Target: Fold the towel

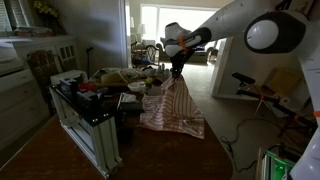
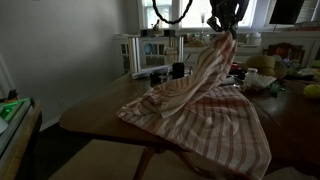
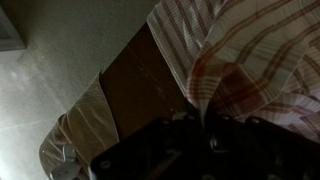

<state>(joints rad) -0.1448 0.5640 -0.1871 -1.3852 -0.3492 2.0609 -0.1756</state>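
My gripper is going to let go of the pinched-up part of the towel, now held high above the table, at the towel's far end point(image 1: 168, 95), close to the cluttered dishes.
The towel point(image 1: 172, 108) is a cream cloth with thin red-pink stripes. It hangs in a cone from my gripper point(image 1: 177, 72), which is shut on one of its edges high above the table. In an exterior view the towel point(image 2: 205, 105) drapes from my gripper point(image 2: 224, 30) down onto the brown table point(image 2: 90, 112), with its lower part spread over the table edge. In the wrist view the towel point(image 3: 250, 60) bunches into my dark gripper point(image 3: 200, 118), whose fingertips are hidden in shadow and fabric.
The table's far side is cluttered with dishes, bottles and food point(image 2: 262, 75). A metal frame with a black top point(image 1: 85, 120) stands on the table. A chair and small stand point(image 1: 255, 92) are behind. Bare tabletop point(image 3: 140, 85) shows under the towel.
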